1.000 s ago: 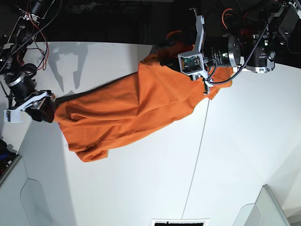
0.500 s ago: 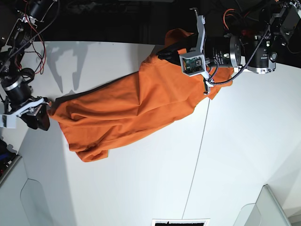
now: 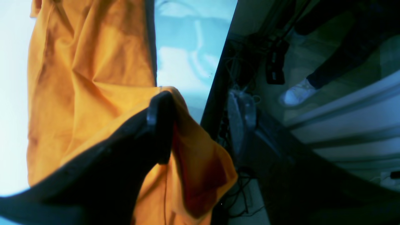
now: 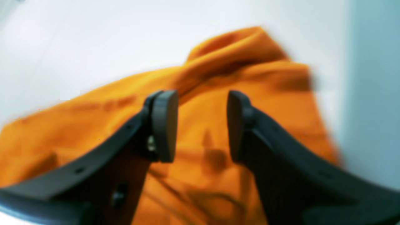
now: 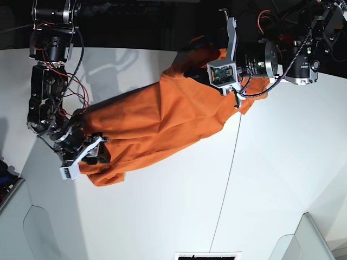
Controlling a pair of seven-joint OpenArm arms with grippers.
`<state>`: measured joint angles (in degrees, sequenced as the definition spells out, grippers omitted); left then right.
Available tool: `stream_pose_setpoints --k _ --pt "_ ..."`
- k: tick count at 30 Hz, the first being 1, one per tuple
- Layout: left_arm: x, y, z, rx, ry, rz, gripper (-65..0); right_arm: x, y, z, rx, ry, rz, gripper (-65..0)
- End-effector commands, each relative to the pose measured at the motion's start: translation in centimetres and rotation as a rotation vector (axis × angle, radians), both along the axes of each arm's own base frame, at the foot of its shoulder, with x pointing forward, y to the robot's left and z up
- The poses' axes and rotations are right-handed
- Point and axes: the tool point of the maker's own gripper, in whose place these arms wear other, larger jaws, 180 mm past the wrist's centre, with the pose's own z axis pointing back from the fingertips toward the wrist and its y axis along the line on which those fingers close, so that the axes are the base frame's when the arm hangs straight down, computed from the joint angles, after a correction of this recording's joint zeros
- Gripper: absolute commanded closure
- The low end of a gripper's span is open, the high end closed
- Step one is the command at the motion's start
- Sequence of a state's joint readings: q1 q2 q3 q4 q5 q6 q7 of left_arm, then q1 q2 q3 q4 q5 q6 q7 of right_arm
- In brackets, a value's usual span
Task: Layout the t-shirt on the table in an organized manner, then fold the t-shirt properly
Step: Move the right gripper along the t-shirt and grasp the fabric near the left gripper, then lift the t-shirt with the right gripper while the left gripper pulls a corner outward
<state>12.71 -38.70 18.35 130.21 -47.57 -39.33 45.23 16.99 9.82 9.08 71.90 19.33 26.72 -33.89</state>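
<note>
The shirt's upper end is bunched up at the near edge of the table, by the robot's base, so the robot's left gripper will grab the shirt's corner (image 5: 259, 94) by the dark seam and pull it outward, toward the far edge of the table.
The orange t-shirt (image 5: 157, 119) lies stretched slantwise on the white table (image 5: 162, 216), from upper right to lower left. My left gripper (image 5: 192, 57) is part open at the shirt's upper end near the table's near edge, by my base. In the left wrist view one dark finger (image 3: 159, 125) shows with the shirt (image 3: 87, 78) against it; the other finger stands apart from it, clear of the shirt. My right gripper (image 5: 99, 152) is open over the shirt's lower left end. In the right wrist view, which is blurred, the gripper (image 4: 201, 125) stands apart above the shirt (image 4: 218, 81), holding nothing.
A thin dark seam (image 5: 227, 179) runs down the table right of the shirt. Grey bins stand at the lower left (image 5: 32, 233) and lower right (image 5: 309, 238) corners. Cables hang behind the near edge. The floor and a shoe (image 3: 297, 93) show beyond the table edge.
My right gripper has swung right and down, over the shirt's lower left end. The shirt's left end has stayed in place, now partly hidden under the right arm. The left arm has barely moved.
</note>
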Motion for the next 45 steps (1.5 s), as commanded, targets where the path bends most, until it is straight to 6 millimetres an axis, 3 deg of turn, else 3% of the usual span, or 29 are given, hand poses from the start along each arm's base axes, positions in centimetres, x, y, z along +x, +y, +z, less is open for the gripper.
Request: stream_pose_setpoints --k 1,4,7,13,16,19,23,27,33,36,41,45 --pt "0.0 -0.5 1.1 -0.044 -0.019 -0.015 -30.1 0.3 -0.1 -0.1 -0.028 -0.001 0.014 -25.8" --pt "-0.1 -0.7 1.3 -0.054 -0.017 -0.014 -30.1 -1.0 -0.8 -3.1 -0.107 0.086 0.011 -25.8" --pt "-0.2 -0.8 1.5 -0.069 -0.008 -0.018 -30.1 -0.9 -4.1 -3.6 -0.159 0.097 -0.072 -25.9" --pt "-0.8 -1.2 1.8 -0.099 0.037 -0.032 -30.1 2.0 -10.9 0.8 -0.219 -0.044 -0.188 -25.9" --pt "-1.3 -1.6 2.5 -0.146 0.075 -0.045 -30.1 3.8 -12.4 3.4 -0.214 -0.099 -0.229 -25.9" --pt "-1.3 -2.5 3.1 -0.194 0.08 -0.039 -30.1 5.0 -12.4 5.2 -0.171 -0.136 -0.246 -25.9" --pt "-1.1 -3.1 3.3 -0.214 0.068 -0.029 -30.1 5.2 -11.2 5.5 -0.117 -0.106 -0.226 -25.8" --pt "0.0 -2.3 1.8 -0.11 -0.007 0.0 -30.1 3.9 -8.6 5.7 -0.049 -0.06 -0.113 -25.6" --pt "6.1 0.8 1.2 -0.024 -0.154 0.26 -30.1 0.4 -4.9 6.8 -0.011 -0.085 -0.014 -25.6" --pt "8.5 2.6 -1.0 0.034 -0.138 0.341 -30.0 -2.4 -1.9 6.6 0.018 -0.07 0.079 -25.6" --pt "11.3 6.9 -7.0 0.191 -0.056 0.449 -30.0 -7.0 3.3 6.0 0.169 -0.056 0.199 -25.6" --pt "10.9 9.0 -9.6 0.272 -0.01 0.463 -30.0 -9.5 7.0 6.5 0.212 -0.057 0.287 -25.6"
